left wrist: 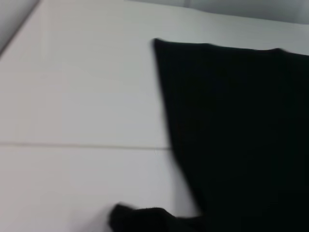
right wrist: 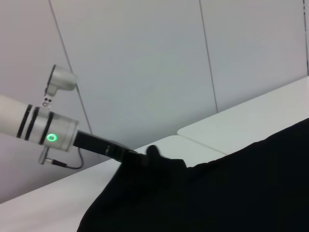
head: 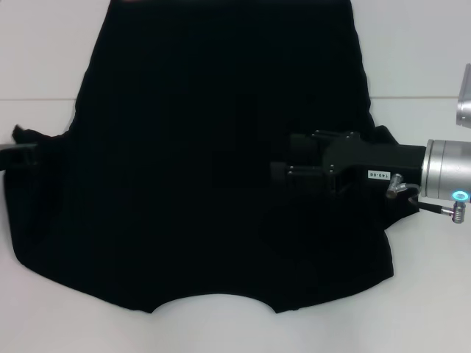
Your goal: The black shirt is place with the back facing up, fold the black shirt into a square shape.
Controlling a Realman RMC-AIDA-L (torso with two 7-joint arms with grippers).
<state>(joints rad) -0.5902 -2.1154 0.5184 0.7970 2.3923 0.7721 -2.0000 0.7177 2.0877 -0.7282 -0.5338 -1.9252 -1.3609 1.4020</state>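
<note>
Next, I let go of the sleeve with my left gripper on the black shirt's body (head: 175, 174), across from the fingers of my right gripper.
The black shirt (head: 206, 169) lies spread flat on the white table (head: 44, 51), plain side up, its curved neck edge at the near side. My right gripper (head: 283, 156) reaches in from the right and hovers over the shirt's right half, fingers apart, with nothing seen between them. My left gripper (head: 18, 151) is at the left edge, at the shirt's left sleeve. It also shows far off in the right wrist view (right wrist: 145, 153), its tip against bunched fabric of the shirt (right wrist: 217, 193). The left wrist view shows the shirt's side and hem (left wrist: 241, 135).
The white table has a seam (head: 419, 97) running across it behind the arms. A grey panelled wall (right wrist: 145, 63) stands beyond the table. Bare table shows left and right of the shirt (left wrist: 72, 96).
</note>
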